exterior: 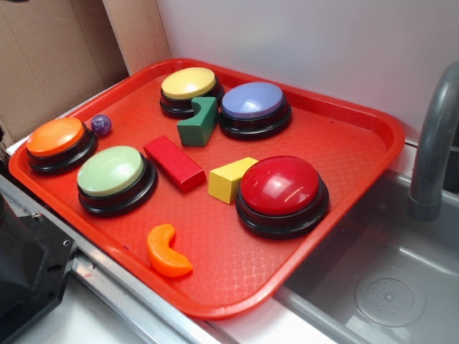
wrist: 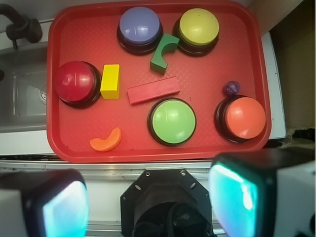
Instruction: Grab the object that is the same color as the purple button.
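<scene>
Next, the gripper moves to the purple ball (exterior: 101, 125) (wrist: 231, 88) beside the orange dome button and closes on the ball's sides, because its color matches the purple button.
A tiny glossy purple ball, the object (exterior: 101, 125) (wrist: 231, 88), lies on the red tray (exterior: 337, 236) (wrist: 74, 39) right beside the orange dome button (exterior: 56, 137) (wrist: 245, 117). The purple button (exterior: 252, 100) (wrist: 139, 26), a lavender dome on a black base, stands at the tray's far side. In the wrist view my gripper (wrist: 148, 200) hovers high above the robot base, outside the tray's near edge. Its teal pads (wrist: 234, 197) stand wide apart with nothing between them. The gripper itself does not show in the exterior view.
Yellow (exterior: 188, 83), green (exterior: 111, 170) and red (exterior: 280, 185) dome buttons share the tray with a green arch block (exterior: 199, 123), a red bar (exterior: 173, 163), a yellow block (exterior: 229, 178) and an orange crescent (exterior: 167, 251). A sink (exterior: 391, 287) with a grey faucet (exterior: 434, 143) lies right.
</scene>
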{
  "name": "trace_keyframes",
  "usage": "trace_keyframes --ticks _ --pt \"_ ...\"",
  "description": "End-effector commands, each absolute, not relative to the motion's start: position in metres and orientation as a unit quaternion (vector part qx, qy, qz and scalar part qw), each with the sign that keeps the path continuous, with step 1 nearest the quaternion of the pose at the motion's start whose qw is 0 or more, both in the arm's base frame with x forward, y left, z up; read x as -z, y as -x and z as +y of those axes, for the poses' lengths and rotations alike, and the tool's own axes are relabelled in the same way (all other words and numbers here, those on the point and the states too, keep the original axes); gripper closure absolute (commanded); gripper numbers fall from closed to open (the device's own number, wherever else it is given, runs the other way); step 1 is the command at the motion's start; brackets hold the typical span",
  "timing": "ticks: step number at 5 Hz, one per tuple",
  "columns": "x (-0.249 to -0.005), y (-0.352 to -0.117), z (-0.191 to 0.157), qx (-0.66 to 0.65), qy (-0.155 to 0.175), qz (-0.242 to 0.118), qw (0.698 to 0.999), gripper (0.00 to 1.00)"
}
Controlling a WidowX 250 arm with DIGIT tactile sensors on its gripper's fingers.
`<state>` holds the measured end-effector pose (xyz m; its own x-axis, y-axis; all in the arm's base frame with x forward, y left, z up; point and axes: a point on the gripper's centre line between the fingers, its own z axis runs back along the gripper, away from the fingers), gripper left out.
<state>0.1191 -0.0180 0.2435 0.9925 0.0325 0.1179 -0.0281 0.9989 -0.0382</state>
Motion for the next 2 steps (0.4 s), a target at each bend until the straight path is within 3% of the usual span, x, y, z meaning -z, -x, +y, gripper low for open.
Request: trace_keyframes --ticks 1,2 --pt "-0.244 -0.119 -0.018 -0.015 0.018 -0.059 0.998 0.00" --pt "-0.229 -0.136 -0.006 0.008 0.008 -0.063 0.998 0.00"
